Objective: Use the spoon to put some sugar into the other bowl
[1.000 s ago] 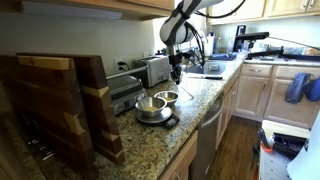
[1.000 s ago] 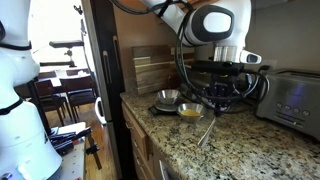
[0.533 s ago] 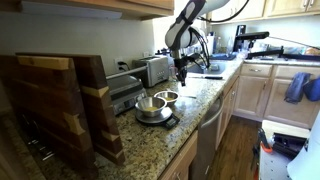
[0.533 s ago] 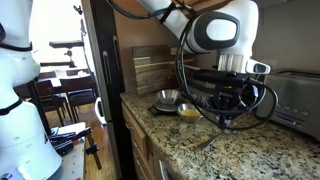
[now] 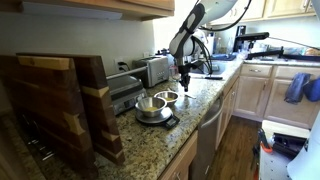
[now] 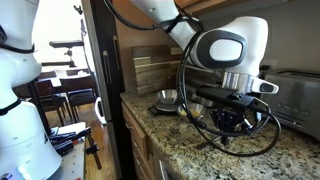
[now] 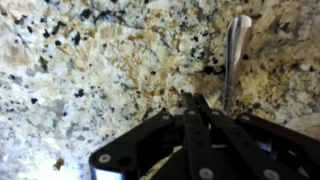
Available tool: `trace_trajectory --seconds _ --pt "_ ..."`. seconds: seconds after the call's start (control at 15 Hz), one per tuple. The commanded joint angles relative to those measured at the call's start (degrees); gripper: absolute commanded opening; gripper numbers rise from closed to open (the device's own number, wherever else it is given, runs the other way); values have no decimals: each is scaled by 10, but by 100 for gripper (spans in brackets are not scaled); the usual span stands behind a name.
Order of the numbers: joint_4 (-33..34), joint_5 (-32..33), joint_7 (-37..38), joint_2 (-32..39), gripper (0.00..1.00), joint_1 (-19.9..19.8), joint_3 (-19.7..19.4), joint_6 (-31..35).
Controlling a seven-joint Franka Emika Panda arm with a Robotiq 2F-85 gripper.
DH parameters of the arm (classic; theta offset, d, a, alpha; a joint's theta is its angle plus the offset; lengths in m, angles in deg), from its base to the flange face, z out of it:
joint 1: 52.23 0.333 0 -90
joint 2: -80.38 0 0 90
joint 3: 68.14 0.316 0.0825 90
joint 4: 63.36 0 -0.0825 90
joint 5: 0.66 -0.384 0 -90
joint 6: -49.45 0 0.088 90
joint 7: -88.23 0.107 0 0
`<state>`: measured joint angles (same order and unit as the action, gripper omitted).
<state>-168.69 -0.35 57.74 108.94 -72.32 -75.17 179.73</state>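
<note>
The spoon's handle lies beside the gripper's closed fingers, so the robot should open them, move across and close around the handle's thin part [image 7: 228, 94] before lifting the spoon.
A metal spoon [image 7: 237, 48] lies flat on the speckled granite counter [image 7: 90, 70]. My gripper [image 7: 194, 98] hangs just above the counter with its fingers pressed together and nothing between them; the spoon's handle runs just to the right of the fingertips. Two steel bowls stand side by side in both exterior views: one [image 5: 150, 105] on a black scale, one [image 5: 167, 97] beside it. The nearer bowl [image 6: 187, 108] shows yellowish contents and is partly hidden by my cables; the other bowl [image 6: 166, 97] stands behind it. My gripper [image 6: 228, 130] is a short way along the counter from them.
A toaster [image 5: 152, 70] stands against the wall behind the bowls. Wooden cutting boards [image 5: 60, 100] lean at the counter's end. The counter's front edge [image 5: 205, 110] runs close to the bowls and spoon. A sink area [image 5: 215, 68] lies farther along.
The arm has moved away from the bowls and come down toward the counter, beside the spoon. The jaws stayed shut. The bowls have not moved, but the spoon has tipped down flat onto the counter.
</note>
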Motion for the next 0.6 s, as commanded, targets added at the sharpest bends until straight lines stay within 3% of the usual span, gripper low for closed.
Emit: trace_trajectory --seconds 0.0,0.07,0.2,0.53 --pt "-41 -2 3 -47 6 2 10 31" --pt "-39 -4 5 -50 31 3 12 26" --pt "-35 -14 6 -53 38 2 18 16" --pt "-25 -69 4 -37 71 -3 32 31"
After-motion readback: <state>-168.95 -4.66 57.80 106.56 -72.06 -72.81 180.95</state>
